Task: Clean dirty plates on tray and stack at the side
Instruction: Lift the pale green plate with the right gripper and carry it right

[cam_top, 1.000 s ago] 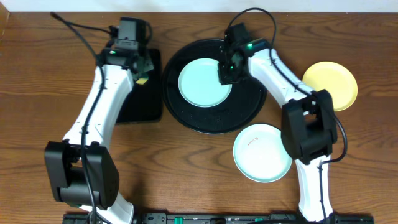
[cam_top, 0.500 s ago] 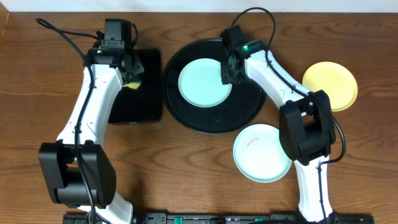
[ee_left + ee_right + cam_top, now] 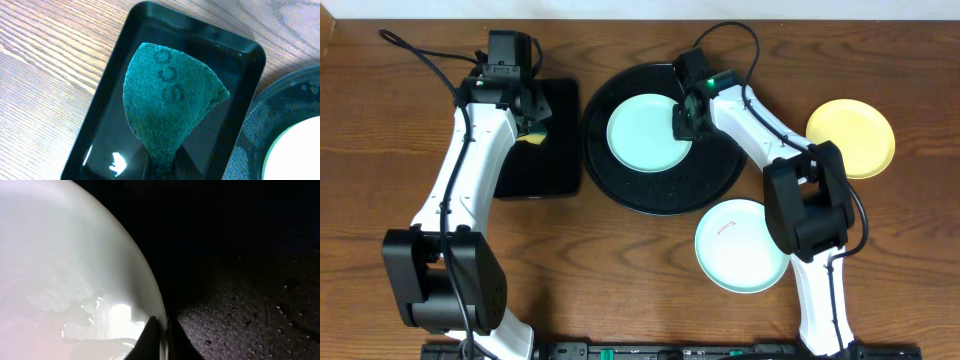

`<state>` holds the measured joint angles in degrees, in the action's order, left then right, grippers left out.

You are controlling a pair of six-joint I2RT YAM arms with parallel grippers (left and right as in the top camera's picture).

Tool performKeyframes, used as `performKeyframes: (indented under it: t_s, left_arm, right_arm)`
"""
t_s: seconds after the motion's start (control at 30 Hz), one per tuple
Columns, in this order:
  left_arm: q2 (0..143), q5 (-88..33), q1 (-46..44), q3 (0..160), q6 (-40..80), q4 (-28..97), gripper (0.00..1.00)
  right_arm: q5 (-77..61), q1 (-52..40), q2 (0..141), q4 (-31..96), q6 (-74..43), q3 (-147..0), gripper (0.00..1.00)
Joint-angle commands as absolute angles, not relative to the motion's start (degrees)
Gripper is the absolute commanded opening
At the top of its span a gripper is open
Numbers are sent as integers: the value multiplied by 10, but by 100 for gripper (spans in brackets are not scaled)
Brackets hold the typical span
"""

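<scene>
The pale mint plate will go down on top of the yellow plate (image 3: 850,139) from my right gripper.
One pale mint plate (image 3: 645,135) lies in the round black tray (image 3: 660,205). My right gripper (image 3: 685,122) is at this plate's right edge. In the right wrist view its jaws (image 3: 161,330) are shut on the plate's rim (image 3: 65,265), one finger on top and one under, over the wet tray floor (image 3: 250,320). A second mint plate (image 3: 740,245) with a small red smear and a yellow plate (image 3: 852,136) rest on the table to the right. My left gripper (image 3: 532,128) is shut on a green scouring pad (image 3: 167,100).
A small rectangular black tray (image 3: 225,135) lies left of the round tray, and the pad hangs over it from the left gripper (image 3: 161,170). Bare wood table surrounds both trays. The right arm stretches across the round tray's right side.
The right gripper's jaws have shut on the mint plate's rim. The left arm moved a little left with the pad, then held still over the rectangular tray.
</scene>
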<state>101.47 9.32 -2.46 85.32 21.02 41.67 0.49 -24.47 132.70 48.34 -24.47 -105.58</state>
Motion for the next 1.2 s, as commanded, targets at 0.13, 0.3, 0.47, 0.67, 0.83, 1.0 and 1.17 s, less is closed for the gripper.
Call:
performKeyframes:
  t_s: [0.13,0.3,0.47,0.67,0.83,1.0,1.17]
  left_arm:
    - [1015,94,-23,855,213,418,8]
    - [1015,94,-23,855,213,422,8]
    - [1015,89,-23,855,213,424,8]
    - [1015,55,-23,855,213,422,8]
    - [1015,55,-23,855,213,422,8]
    - [1015,55,-23,855,213,422,8]
    - [1019,55,-23,855,213,422,7]
  right_arm:
    - [7,-240,1311,521,-248,-1067,1]
    - [82,-223,1240,561,-248,-1069,1]
    - [126,-197,1154,604,-248,-1069,1]
    - [81,-123,1073,654,-248,-1069,1]
    - [59,-37,1052,701,-230,-1068,1]
    - [35,44,1053,722,-224,-1033,1]
    - [29,108,1053,707,-225,-971,1]
